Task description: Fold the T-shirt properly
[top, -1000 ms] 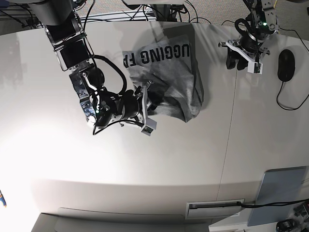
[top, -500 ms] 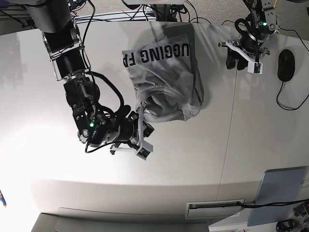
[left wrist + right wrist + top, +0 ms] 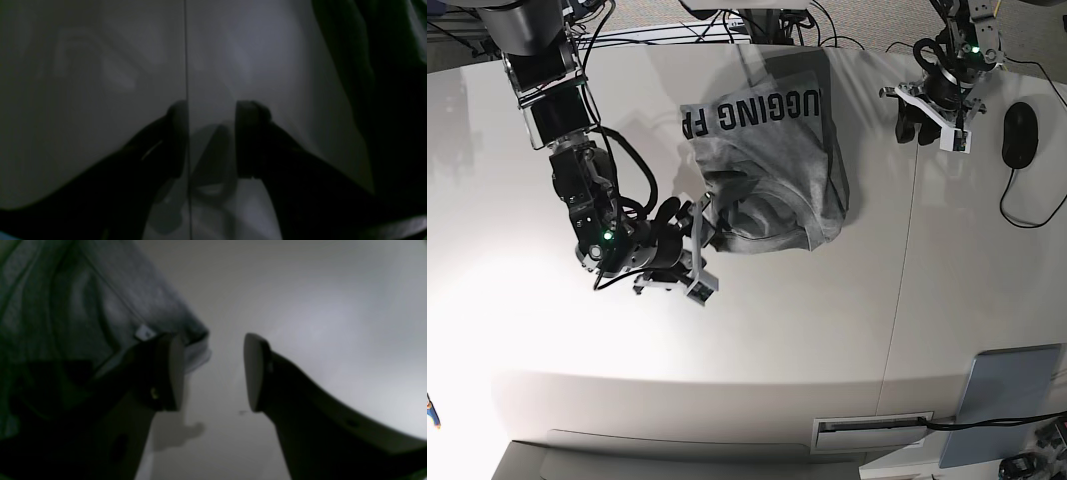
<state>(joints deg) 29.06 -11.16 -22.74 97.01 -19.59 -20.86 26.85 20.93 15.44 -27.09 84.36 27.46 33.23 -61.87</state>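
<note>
I will use my right gripper to pinch the T-shirt's corner (image 3: 200, 347) beside the collar and pull it outward, away from my base, because the T-shirt is rumpled below its lettering.
The grey T-shirt (image 3: 772, 160) lies crumpled at the table's far middle, with black lettering across its top fold. In the base view my right gripper (image 3: 706, 250) sits just off the shirt's lower left corner. The right wrist view shows this gripper (image 3: 211, 373) open, the T-shirt (image 3: 83, 306) hem beside the left finger (image 3: 168, 373), nothing clamped. My left gripper (image 3: 916, 131) rests to the right of the shirt, apart from it. In the left wrist view it (image 3: 211, 140) stands open over the table seam, the T-shirt (image 3: 387, 83) a dark mass at right.
A black mouse (image 3: 1020, 135) with its cable lies at the far right. A grey flat panel (image 3: 1007, 400) sits at the near right corner, beside a white slotted plate (image 3: 872, 431). A seam (image 3: 905, 260) runs down the white table. Cables hang behind the far edge.
My right gripper pulled shirt fabric toward the near left, then opened and let it go. The lower fold has settled back. The left arm has not moved.
</note>
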